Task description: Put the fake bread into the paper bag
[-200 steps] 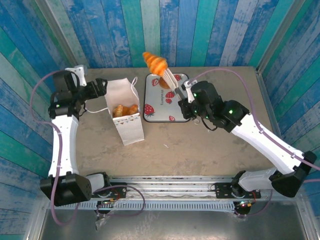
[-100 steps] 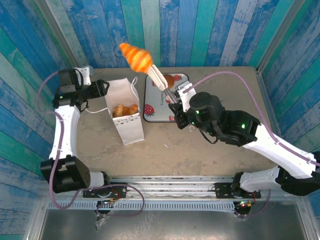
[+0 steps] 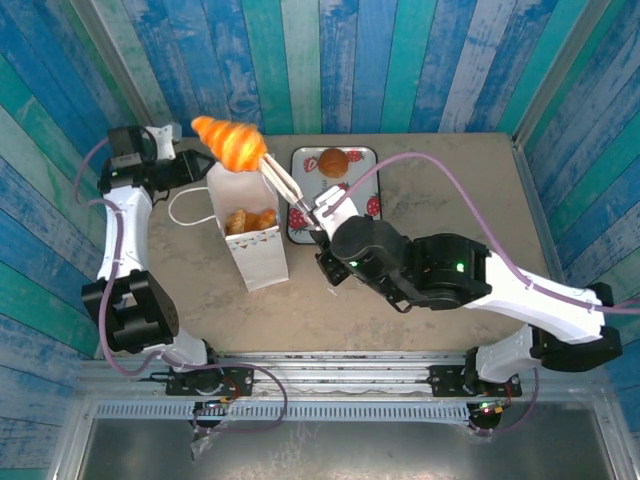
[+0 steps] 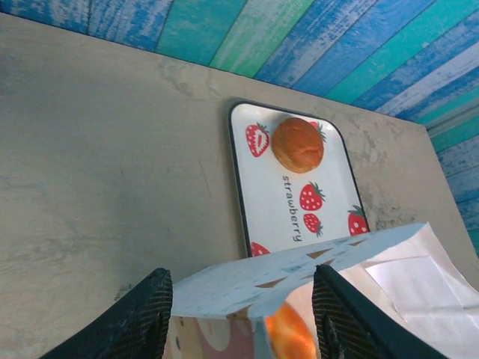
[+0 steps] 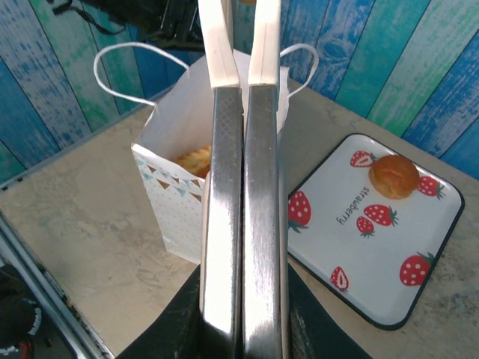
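Note:
Next, my right gripper lets go of the orange croissant on top of the golden pastries inside the white paper bag (image 3: pixel 250 220) (image 5: pixel 198 161).
A ridged orange croissant (image 3: pixel 232 142) hangs in the tips of metal tongs (image 3: pixel 285 185), above the far left rim of the white paper bag (image 3: pixel 255 250). My right gripper (image 3: pixel 322 212) is shut on the tongs (image 5: pixel 243 187), whose two arms are pressed together. Golden pastries (image 3: pixel 250 219) lie inside the open bag (image 5: pixel 176 202). A round brown bun (image 3: pixel 333 161) sits on the strawberry tray (image 3: pixel 305 228). My left gripper (image 4: pixel 243 288) is open, its fingers (image 4: pixel 142 314) wide apart on either side of the bag's bunting-print wall (image 4: pixel 299 277).
The bag's cord handles (image 5: pixel 131 67) loop out to the left and the right of its mouth. The tray (image 5: pixel 352 254) lies right beside the bag. Blue and green plank walls enclose the table on three sides.
My right arm has swung left, carrying the croissant in the tongs from above the tray to above the bag's far left rim. My left arm has drawn back towards the far left corner.

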### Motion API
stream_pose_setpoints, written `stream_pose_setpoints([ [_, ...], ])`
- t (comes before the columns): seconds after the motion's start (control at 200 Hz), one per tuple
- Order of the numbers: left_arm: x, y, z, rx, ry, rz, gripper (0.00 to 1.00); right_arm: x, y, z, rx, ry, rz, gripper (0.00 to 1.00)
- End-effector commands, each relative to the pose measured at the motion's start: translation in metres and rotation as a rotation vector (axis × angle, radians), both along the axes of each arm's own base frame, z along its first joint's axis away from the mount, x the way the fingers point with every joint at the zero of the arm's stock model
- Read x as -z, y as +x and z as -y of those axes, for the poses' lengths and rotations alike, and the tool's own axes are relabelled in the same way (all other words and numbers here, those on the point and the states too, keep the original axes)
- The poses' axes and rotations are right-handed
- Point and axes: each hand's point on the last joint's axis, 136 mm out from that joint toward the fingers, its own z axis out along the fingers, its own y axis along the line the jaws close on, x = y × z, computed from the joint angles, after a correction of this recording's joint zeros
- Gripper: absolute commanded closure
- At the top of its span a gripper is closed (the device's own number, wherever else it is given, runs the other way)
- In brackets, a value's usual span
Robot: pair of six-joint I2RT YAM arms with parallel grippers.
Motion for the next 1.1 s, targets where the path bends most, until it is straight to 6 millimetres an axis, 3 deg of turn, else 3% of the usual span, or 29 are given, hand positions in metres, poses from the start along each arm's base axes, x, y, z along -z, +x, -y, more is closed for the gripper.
stream_pose_setpoints([
  [0.0, 0.003, 0.003, 0.005, 0.045, -0.025, -0.009, 0.49, -0.001, 0.002, 0.008, 0.069, -0.052, 0.014, 0.99],
  [0.336, 0.010, 0.006, -0.003, 0.025, -0.025, -0.030, 0.66, 0.036, -0.003, -0.014, 0.061, -0.182, -0.055, 0.99],
  [0.711, 0.015, 0.005, -0.006, 0.017, -0.026, -0.041, 0.70, 0.075, -0.003, -0.020, 0.080, -0.333, -0.090, 0.99],
  [1.097, 0.010, 0.003, -0.006, 0.012, -0.023, -0.030, 0.71, 0.094, 0.008, -0.013, 0.144, -0.404, -0.107, 0.99],
])
